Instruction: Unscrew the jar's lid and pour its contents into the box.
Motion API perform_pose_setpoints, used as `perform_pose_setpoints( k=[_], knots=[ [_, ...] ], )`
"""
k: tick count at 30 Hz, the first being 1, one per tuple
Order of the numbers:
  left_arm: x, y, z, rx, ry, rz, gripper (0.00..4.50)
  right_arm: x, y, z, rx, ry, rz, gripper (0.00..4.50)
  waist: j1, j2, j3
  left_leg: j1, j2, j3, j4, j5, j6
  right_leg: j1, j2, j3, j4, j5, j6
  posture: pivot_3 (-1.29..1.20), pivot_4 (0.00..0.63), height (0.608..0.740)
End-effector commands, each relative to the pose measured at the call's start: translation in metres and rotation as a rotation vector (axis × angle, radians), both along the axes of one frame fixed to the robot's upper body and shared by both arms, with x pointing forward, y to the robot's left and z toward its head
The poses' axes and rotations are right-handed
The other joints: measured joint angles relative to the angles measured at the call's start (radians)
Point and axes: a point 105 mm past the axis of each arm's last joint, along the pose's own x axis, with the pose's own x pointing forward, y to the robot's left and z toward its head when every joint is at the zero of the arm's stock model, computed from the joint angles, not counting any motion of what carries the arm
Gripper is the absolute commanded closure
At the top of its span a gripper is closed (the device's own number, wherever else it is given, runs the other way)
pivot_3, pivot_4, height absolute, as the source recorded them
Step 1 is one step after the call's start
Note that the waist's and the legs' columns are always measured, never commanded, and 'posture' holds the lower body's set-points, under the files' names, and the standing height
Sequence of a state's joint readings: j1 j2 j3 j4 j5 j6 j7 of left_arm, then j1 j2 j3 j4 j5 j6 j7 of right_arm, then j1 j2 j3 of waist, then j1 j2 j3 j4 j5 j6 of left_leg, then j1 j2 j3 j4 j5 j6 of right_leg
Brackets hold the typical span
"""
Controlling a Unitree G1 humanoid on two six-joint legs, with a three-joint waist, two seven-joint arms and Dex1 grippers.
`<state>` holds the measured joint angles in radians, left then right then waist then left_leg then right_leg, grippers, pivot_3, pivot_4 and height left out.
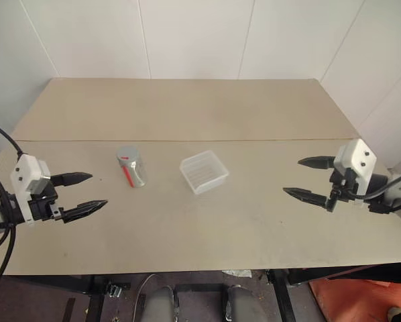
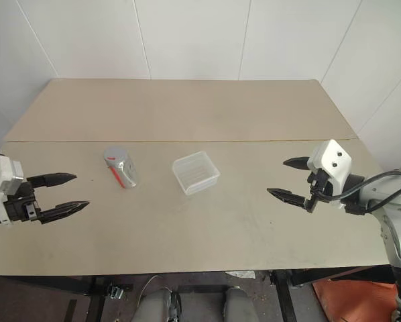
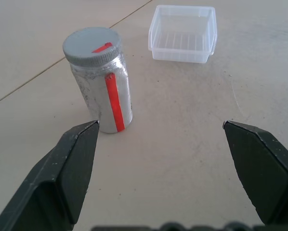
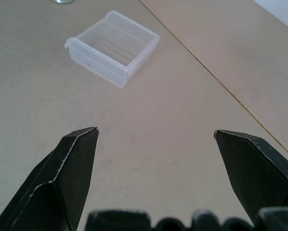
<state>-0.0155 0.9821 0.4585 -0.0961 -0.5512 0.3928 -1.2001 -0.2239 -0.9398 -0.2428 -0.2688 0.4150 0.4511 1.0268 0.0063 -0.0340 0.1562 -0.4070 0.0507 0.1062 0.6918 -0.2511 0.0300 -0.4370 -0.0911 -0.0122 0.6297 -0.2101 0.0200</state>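
Observation:
The jar should be gripped by my left gripper around the middle of its body (image 1: 133, 173) (image 3: 107, 98), below the grey lid, so that the lid stays free.
The jar (image 1: 131, 168) stands upright on the table, left of centre, with a red stripe down its side; its clouded wall hides any contents. The grey lid (image 3: 92, 45) sits on top of it, marked with a short red line. Just right of the jar stands the box (image 1: 204, 172), a small translucent tub with nothing in it. My left gripper (image 1: 88, 192) hovers open to the left of the jar, pointing at it, clear of it. At the table's right side my right gripper (image 1: 301, 178) is open too, pointing toward the box (image 4: 112, 47) from some way off.
The beige table (image 1: 200, 228) has a seam running across its middle and ends at white walls behind. Bare tabletop lies between each gripper and the two objects. An orange thing (image 1: 361, 302) lies on the floor at the lower right.

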Motion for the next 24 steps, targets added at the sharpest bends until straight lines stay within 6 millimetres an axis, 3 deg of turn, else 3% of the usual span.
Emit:
perform_pose_setpoints(
  k=[1,4,15,21,24],
  knots=[
    [-0.001,-0.003,0.007,0.006,-0.046,-0.009,0.04,-0.005,0.006,0.009,-0.020,-0.028,0.041,0.01,0.000,0.000,0.000,0.000,0.000,0.000,0.000,0.000,0.000,0.000,0.000,0.000,0.000,0.000,0.000,0.00,0.150,0.740],
    [0.002,-0.008,0.003,-0.033,-0.079,0.027,0.04,-0.003,0.007,0.005,-0.055,-0.013,0.059,0.01,0.001,0.000,0.000,0.000,0.000,0.000,0.000,0.000,0.000,0.000,0.000,0.000,0.000,0.000,0.000,0.00,0.150,0.740],
    [-0.001,-0.016,-0.027,-0.105,-0.099,0.189,0.04,0.008,0.036,0.028,-0.071,-0.092,0.202,0.01,-0.006,0.000,0.000,0.000,0.000,0.000,0.000,0.000,0.000,0.000,0.000,0.000,0.000,0.000,0.000,0.00,0.150,0.740],
    [0.013,-0.015,-0.038,-0.235,-0.216,0.407,0.04,0.004,0.052,0.027,-0.037,-0.070,0.305,0.01,0.001,0.000,0.000,0.000,0.000,-0.001,0.000,0.000,0.000,0.001,0.000,0.001,0.000,0.001,0.000,0.00,0.150,0.740],
    [0.014,-0.017,-0.040,-0.260,-0.249,0.430,0.04,0.004,0.061,0.025,-0.032,-0.060,0.345,0.01,0.002,0.000,0.000,0.000,0.000,-0.002,0.001,0.000,0.000,0.001,0.000,0.000,0.000,0.001,0.000,0.00,0.150,0.740]
  ],
)
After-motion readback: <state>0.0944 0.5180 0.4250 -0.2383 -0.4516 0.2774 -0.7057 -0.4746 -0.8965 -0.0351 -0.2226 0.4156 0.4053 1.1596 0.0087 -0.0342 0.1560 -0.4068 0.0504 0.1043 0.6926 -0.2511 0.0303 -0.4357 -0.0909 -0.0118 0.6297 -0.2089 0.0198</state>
